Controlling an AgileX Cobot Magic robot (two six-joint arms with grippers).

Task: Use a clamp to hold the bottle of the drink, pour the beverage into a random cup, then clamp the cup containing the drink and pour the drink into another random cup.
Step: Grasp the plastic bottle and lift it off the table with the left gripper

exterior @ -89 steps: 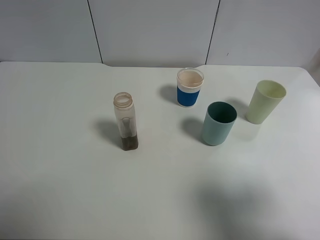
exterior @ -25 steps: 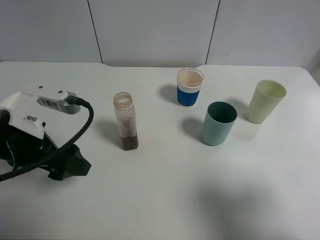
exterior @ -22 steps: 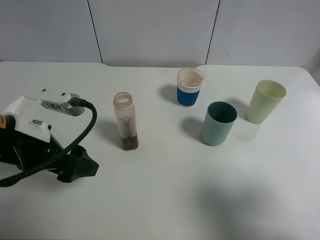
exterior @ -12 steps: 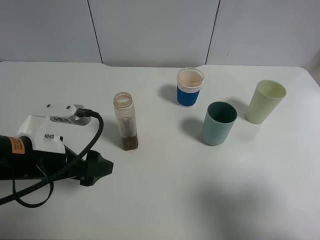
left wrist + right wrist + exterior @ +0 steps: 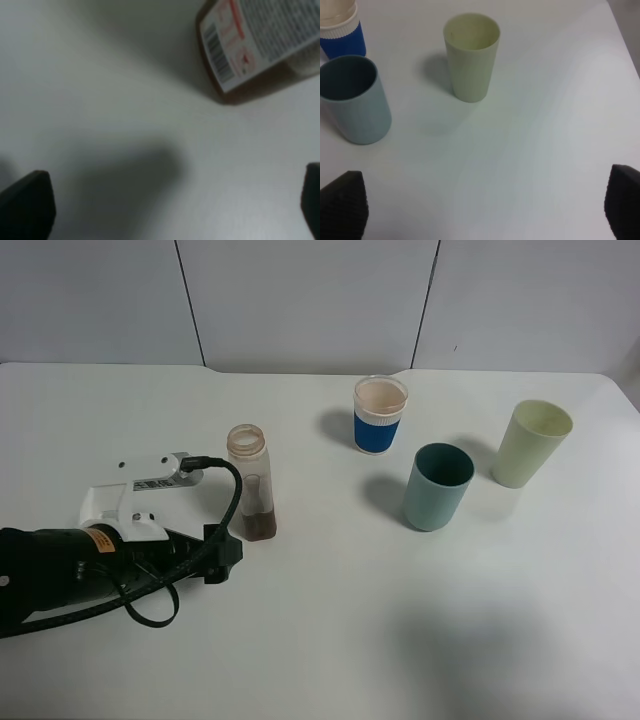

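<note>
Next, my left gripper goes to the clear bottle's body (image 5: 256,494) (image 5: 287,37), well below its open top, and closes there.
The clear bottle (image 5: 250,483) stands open-topped on the white table with a little brown drink at its bottom. My left gripper (image 5: 223,554) lies low on the table just left and in front of the bottle, open and empty. In the left wrist view the bottle's labelled base (image 5: 250,47) is ahead, beyond the gap between the fingertips (image 5: 25,205). A blue-and-white cup (image 5: 380,415), a teal cup (image 5: 437,487) and a pale green cup (image 5: 530,443) stand to the right. My right gripper (image 5: 482,210) is open and empty, back from the teal cup (image 5: 355,97) and pale green cup (image 5: 471,55).
The white table (image 5: 330,640) ends at a grey panelled wall (image 5: 300,300) behind. The blue-and-white cup (image 5: 342,30) shows at the edge of the right wrist view. The right arm is out of the exterior high view.
My left arm has come into view from the left and moved right along the table towards the bottle, its gripper now close to the bottle's base. Bottle and cups have not moved.
</note>
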